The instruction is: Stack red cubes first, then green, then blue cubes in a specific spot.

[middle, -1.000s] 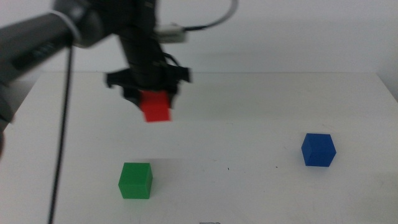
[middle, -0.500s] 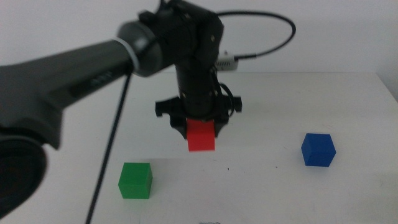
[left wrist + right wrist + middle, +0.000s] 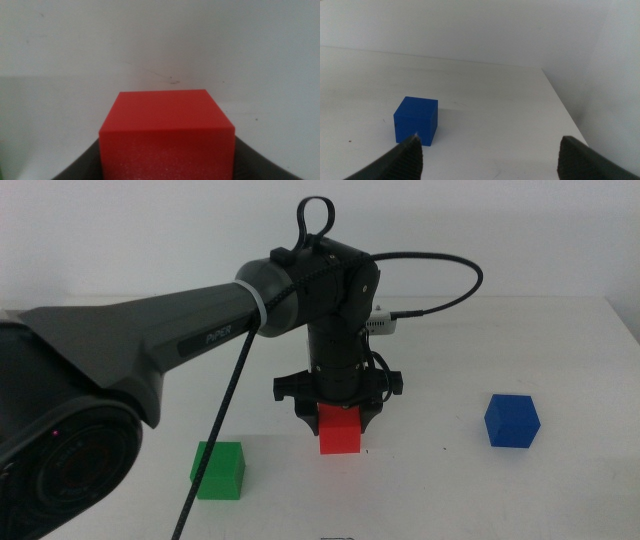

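Next, my left gripper lets go of the red cube on the white table [image 3: 351,446] [image 3: 180,134] between the green cube and the blue cube, closer to the green one.
The red cube [image 3: 339,430] is low over the white table near its middle, held by my left gripper [image 3: 338,418], which is shut on it from above. Whether the cube touches the table I cannot tell. It fills the left wrist view as a red cube [image 3: 166,134] between the dark jaws. A green cube [image 3: 219,470] sits on the table to the front left of it. A blue cube [image 3: 512,420] sits to the right, also seen as the blue cube [image 3: 416,120] in the right wrist view. My right gripper [image 3: 487,150] is open, back from the blue cube, and out of the middle view.
The left arm's long dark body [image 3: 150,340] crosses the left half of the middle view, with a black cable [image 3: 440,280] looping above the wrist. The table's right edge [image 3: 565,107] lies beyond the blue cube.
My left gripper has carried the red cube rightward and down, from high at the back left to low near the table's middle. The green and blue cubes have not moved.
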### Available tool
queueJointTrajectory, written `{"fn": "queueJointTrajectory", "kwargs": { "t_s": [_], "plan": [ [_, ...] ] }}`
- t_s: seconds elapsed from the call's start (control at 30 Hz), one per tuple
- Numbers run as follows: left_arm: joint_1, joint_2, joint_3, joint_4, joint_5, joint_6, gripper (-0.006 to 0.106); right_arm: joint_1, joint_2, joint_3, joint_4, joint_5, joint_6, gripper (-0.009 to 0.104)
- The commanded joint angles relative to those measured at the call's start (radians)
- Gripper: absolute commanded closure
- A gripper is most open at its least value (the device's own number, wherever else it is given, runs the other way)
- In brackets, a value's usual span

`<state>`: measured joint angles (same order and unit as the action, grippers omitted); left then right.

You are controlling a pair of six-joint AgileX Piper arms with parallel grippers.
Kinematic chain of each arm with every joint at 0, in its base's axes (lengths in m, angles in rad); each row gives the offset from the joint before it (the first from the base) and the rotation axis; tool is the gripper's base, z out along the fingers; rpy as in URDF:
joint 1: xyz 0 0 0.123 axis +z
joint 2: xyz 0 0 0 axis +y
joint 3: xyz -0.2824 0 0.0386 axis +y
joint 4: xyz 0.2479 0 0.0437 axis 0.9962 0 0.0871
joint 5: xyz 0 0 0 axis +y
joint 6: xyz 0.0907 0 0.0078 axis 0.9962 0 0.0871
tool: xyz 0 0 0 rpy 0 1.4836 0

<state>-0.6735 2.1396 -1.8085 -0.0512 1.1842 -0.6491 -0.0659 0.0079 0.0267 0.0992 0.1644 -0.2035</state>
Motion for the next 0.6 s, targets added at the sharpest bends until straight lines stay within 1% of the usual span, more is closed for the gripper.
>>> {"fn": "queueJointTrajectory", "kwargs": {
  "t_s": [0.0, 0.2, 0.4, 0.57],
  "plan": [
    [-0.005, -0.054, -0.026, -0.012, -0.015, 0.0, 0.102, -0.007, 0.014, -0.01, -0.009, -0.078, -0.011, 0.02],
    [-0.005, -0.028, -0.026, -0.016, -0.023, 0.009, 0.102, -0.007, 0.014, -0.01, -0.009, -0.078, -0.011, 0.02],
    [-0.005, -0.017, -0.026, -0.057, -0.021, 0.01, 0.102, -0.007, 0.014, -0.01, -0.009, -0.078, -0.011, 0.02],
    [-0.006, -0.016, -0.026, -0.061, -0.03, 0.01, 0.102, -0.007, 0.014, -0.01, -0.009, -0.078, -0.011, 0.02]
  ]
}}
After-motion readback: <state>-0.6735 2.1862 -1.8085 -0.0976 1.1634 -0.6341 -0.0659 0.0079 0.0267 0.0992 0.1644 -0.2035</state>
